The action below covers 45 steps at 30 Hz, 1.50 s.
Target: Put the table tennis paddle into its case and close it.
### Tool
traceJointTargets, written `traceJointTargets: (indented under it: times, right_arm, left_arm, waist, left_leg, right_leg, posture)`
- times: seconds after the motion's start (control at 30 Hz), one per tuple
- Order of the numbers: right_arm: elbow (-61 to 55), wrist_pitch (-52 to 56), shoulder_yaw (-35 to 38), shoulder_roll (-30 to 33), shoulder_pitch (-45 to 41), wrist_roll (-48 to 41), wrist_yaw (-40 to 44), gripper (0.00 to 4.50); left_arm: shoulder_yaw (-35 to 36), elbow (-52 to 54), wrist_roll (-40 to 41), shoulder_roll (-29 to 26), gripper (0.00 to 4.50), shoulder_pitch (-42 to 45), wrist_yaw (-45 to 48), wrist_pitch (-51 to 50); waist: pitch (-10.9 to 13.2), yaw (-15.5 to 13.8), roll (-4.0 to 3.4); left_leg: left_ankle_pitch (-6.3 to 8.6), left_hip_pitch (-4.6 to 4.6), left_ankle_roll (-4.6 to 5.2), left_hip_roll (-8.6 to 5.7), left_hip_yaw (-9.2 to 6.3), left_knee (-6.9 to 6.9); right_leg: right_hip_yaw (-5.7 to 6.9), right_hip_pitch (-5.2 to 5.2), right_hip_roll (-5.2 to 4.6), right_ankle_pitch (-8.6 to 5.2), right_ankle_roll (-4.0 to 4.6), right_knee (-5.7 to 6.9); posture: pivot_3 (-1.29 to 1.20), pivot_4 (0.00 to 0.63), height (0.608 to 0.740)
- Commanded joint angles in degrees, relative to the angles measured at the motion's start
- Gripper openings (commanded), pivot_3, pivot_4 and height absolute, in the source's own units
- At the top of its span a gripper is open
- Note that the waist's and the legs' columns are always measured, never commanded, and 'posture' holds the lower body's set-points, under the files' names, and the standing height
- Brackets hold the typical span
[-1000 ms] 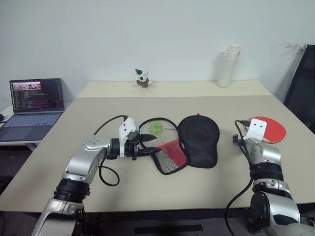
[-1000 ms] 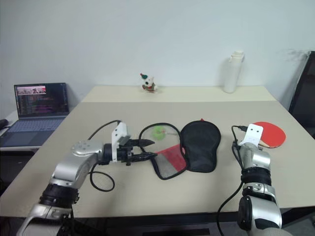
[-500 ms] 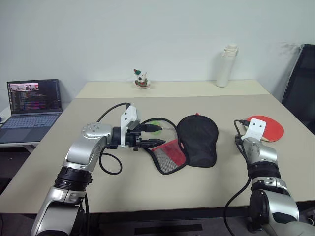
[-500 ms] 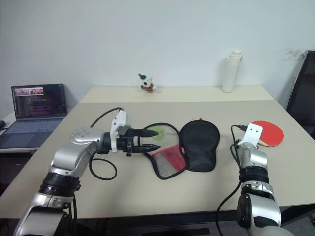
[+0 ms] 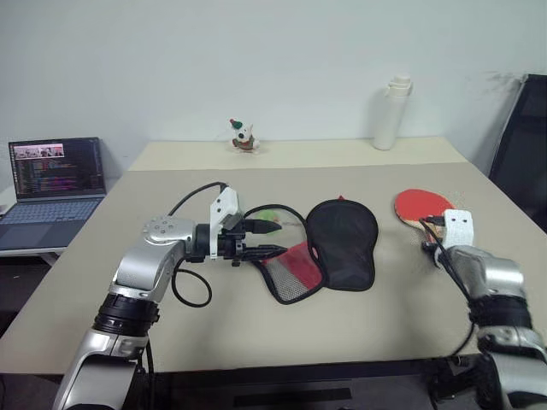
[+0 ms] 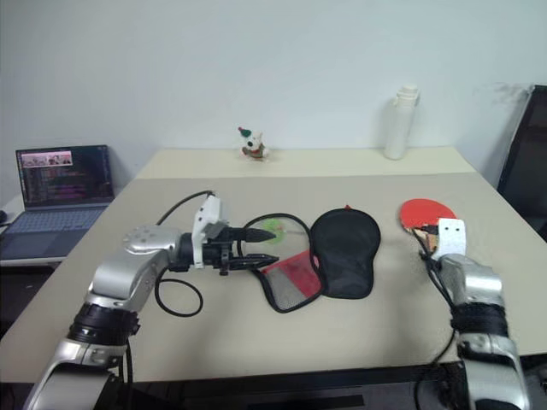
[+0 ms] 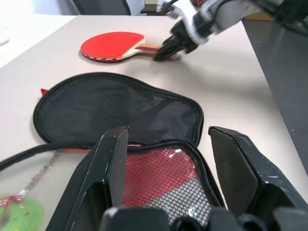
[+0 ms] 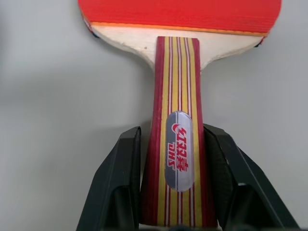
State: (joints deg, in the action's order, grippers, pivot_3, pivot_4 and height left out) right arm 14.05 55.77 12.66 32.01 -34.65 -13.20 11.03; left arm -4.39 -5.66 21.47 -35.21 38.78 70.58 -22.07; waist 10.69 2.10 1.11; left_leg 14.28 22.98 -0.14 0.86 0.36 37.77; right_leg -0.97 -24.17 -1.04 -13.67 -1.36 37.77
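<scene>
My right gripper is holding the paddle near the end of its handle. I need to open it and take the handle [image 8: 178, 65] close to the paddle's red side before I lift it into the case.
The table tennis paddle [image 5: 421, 206] lies flat on the table at the right, red face up. Its striped wooden handle [image 8: 175, 144] sits between the fingers of my right gripper [image 8: 172, 132], which is shut on it. The case [image 5: 343, 242] lies mid-table, black face up, unzipped, with its red mesh flap [image 5: 296, 268] folded out to the left and a green charm [image 5: 272, 224] beside it. My left gripper [image 5: 280, 238] points sideways at the flap's edge. It is open, and in the left wrist view the flap's zip edge [image 7: 163, 143] runs between its fingers.
An open laptop [image 5: 55, 184] stands off the table's left side. A white bottle [image 5: 389, 114] and a small toy figure [image 5: 244, 135] stand along the far edge. A black chair [image 5: 526, 145] is at the right. The beige table [image 5: 256, 333] ends just in front of me.
My right gripper has shut on the paddle's handle, and the arm has swung outward to the right. The paddle has shifted left, closer to the case. The left gripper stays at the flap.
</scene>
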Motion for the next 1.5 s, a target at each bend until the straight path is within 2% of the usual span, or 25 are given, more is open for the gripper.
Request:
traceJointTargets:
  times: [0.03, 0.27, 0.33, 0.43, 0.5, 0.8, 1.03, 1.13, 1.33, 1.5]
  right_arm:
    - [-10.55, 6.52, 0.19, 3.41, 4.50, -3.03, 4.75, 1.49]
    - [-16.08, 12.07, 2.81, 5.11, 11.08, -4.56, 6.20, 1.49]
    - [-15.31, 11.76, 2.65, 4.70, 10.76, -3.79, 5.50, 2.20]
    - [-13.59, 10.38, 1.33, 4.54, 9.38, -3.30, 5.87, 2.94]
    - [-12.14, 9.83, 0.76, 4.17, 8.02, -3.20, 6.11, 3.66]
    - [3.58, 1.27, -1.79, 2.96, -1.20, -0.32, 6.85, 3.66]
    - [10.37, -2.42, -3.00, 3.21, -3.56, 1.71, 7.62, 3.66]
    - [11.75, -2.50, -2.49, 3.01, -3.86, 1.82, 7.06, 3.08]
    - [10.90, -1.91, -0.56, 2.87, -3.75, 1.04, 5.78, 1.17]
    - [6.62, -1.21, 2.08, 4.71, -5.05, 0.32, 5.13, 1.11]
  left_arm:
    - [0.50, 2.36, 0.82, -0.14, 2.88, 0.35, 0.04, 0.18]
    - [-0.45, 1.54, 0.44, 1.10, 2.88, 0.93, 0.22, 0.46]
    - [-0.61, 1.47, 0.36, 1.37, 2.88, 1.09, 0.22, 0.46]
    - [-0.73, 1.44, 0.21, 1.46, 2.88, 1.08, 0.16, 0.64]
    - [-0.67, 1.76, 0.28, 1.45, 2.88, 0.85, 0.01, 0.50]
    - [0.12, 4.40, 0.74, 0.57, 2.88, -1.63, -1.21, -0.63]
    - [0.60, 5.60, 0.96, -0.15, 2.88, -2.62, -2.07, -1.21]
    - [0.69, 5.98, 1.05, -0.28, 2.88, -2.94, -2.34, -1.36]
    - [0.84, 6.56, 1.33, -0.47, 2.88, -3.66, -2.93, -1.58]
    - [1.51, 7.54, 1.63, -0.91, 2.88, -5.15, -3.63, -2.05]
  waist:
    - [0.00, -0.03, 0.00]
    - [0.00, -0.24, 0.02]
    - [0.01, -0.27, 0.03]
    - [0.01, -0.18, 0.04]
    - [0.01, -0.05, 0.05]
    - [0.02, 0.62, 0.07]
    - [-0.01, 0.65, 0.19]
    - [-0.02, 0.65, 0.21]
    - [-0.03, 0.41, 0.23]
    - [-0.02, 0.03, 0.21]
  left_leg:
    - [0.00, -0.02, 0.00, 0.01, 0.00, 0.00]
    - [0.00, -0.01, 0.00, -0.04, -0.02, 0.05]
    - [0.00, -0.01, 0.00, -0.05, -0.02, 0.07]
    - [0.00, -0.02, 0.00, -0.07, -0.02, 0.08]
    - [0.00, -0.04, 0.00, -0.07, 0.03, 0.08]
    - [0.00, -0.09, 0.00, -0.07, 0.13, 0.13]
    - [0.00, -0.08, 0.00, -0.05, 0.18, 0.15]
    - [-0.01, -0.12, -0.01, -0.05, 0.17, 0.20]
    - [-0.01, -0.08, -0.01, -0.07, 0.17, 0.20]
    - [-0.01, -0.06, -0.01, -0.08, 0.17, 0.19]
  right_leg:
    - [0.00, 0.01, 0.01, 0.00, 0.00, 0.00]
    - [0.04, 0.05, 0.00, 0.00, -0.01, -0.01]
    - [0.05, 0.05, -0.01, 0.00, -0.02, -0.01]
    - [0.04, 0.06, 0.00, 0.00, -0.02, -0.01]
    - [0.03, 0.06, 0.01, 0.01, -0.02, -0.01]
    - [-0.06, 0.07, 0.03, 0.06, -0.09, 0.02]
    - [-0.13, 0.09, -0.02, 0.11, -0.17, -0.03]
    - [-0.13, 0.14, -0.04, 0.14, -0.21, -0.01]
    - [-0.12, 0.14, -0.08, 0.15, -0.23, -0.05]
    - [-0.13, 0.12, -0.11, 0.15, -0.24, -0.06]
  posture:
    - [0.00, 0.150, 0.740]
    - [0.00, 0.150, 0.740]
    - [0.00, 0.150, 0.740]
    - [0.00, 0.150, 0.740]
    - [0.00, 0.150, 0.740]
    - [0.00, 0.150, 0.740]
    - [0.00, 0.150, 0.740]
    - [0.00, 0.150, 0.740]
    - [0.00, 0.150, 0.740]
    - [0.00, 0.150, 0.740]
